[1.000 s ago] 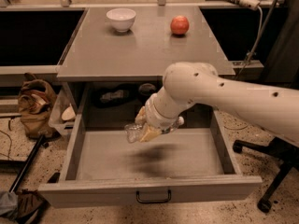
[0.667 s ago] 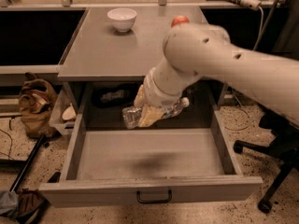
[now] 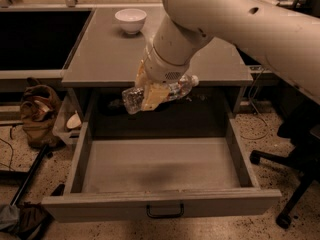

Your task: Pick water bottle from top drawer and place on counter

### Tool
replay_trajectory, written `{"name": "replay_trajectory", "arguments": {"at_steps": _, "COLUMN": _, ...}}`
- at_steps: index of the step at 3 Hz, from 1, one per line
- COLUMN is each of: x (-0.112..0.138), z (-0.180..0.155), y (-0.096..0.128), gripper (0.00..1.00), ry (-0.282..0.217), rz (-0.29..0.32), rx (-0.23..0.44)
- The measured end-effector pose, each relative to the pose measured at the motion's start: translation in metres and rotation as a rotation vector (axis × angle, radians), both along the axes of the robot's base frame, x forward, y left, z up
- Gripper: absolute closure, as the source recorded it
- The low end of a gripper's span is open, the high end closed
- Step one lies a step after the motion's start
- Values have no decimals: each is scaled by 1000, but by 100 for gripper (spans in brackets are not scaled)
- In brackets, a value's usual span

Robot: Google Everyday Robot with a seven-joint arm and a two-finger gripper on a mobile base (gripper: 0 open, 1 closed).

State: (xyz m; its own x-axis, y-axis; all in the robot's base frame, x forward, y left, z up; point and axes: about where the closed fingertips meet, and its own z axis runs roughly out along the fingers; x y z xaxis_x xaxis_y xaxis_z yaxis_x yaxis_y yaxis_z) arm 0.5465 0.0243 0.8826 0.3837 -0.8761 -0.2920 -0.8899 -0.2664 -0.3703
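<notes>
Next, the gripper releases the water bottle on the counter [image 3: 140, 52] in front of the white bowl. The bottle is now above the open top drawer.
My gripper [image 3: 151, 96] is shut on the water bottle [image 3: 171, 92], a clear crinkled plastic bottle with a white cap pointing right. It holds the bottle lying on its side in the air, above the back of the open top drawer [image 3: 160, 165] and level with the front edge of the counter [image 3: 107, 54]. The drawer is pulled out, with a dark curved handle on its front panel. My white arm comes in from the upper right and hides the right part of the counter.
A white bowl [image 3: 130, 20] stands at the back of the counter. A brown bag [image 3: 37, 114] and a clear bin lie on the floor at the left. A black chair base [image 3: 290, 184] stands at the right. Dark side benches flank the cabinet.
My gripper has lifted the water bottle up out of the drawer, from near the drawer floor to the height of the counter's front edge. The arm now covers the red object on the counter.
</notes>
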Motion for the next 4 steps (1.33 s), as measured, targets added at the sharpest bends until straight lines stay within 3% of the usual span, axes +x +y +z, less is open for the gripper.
{"name": "replay_trajectory", "arguments": {"at_steps": 1, "x": 18, "z": 20, "y": -5, "gripper": 100, "ry": -72, "rz": -4, "rx": 22}}
{"name": "replay_trajectory", "arguments": {"at_steps": 3, "x": 128, "z": 68, "y": -35, "gripper": 100, "ry": -219, "rz": -98, "rx": 53}}
{"name": "replay_trajectory", "arguments": {"at_steps": 4, "x": 182, "z": 70, "y": -33, "gripper": 100, "ry": -236, "rz": -122, "rx": 62}}
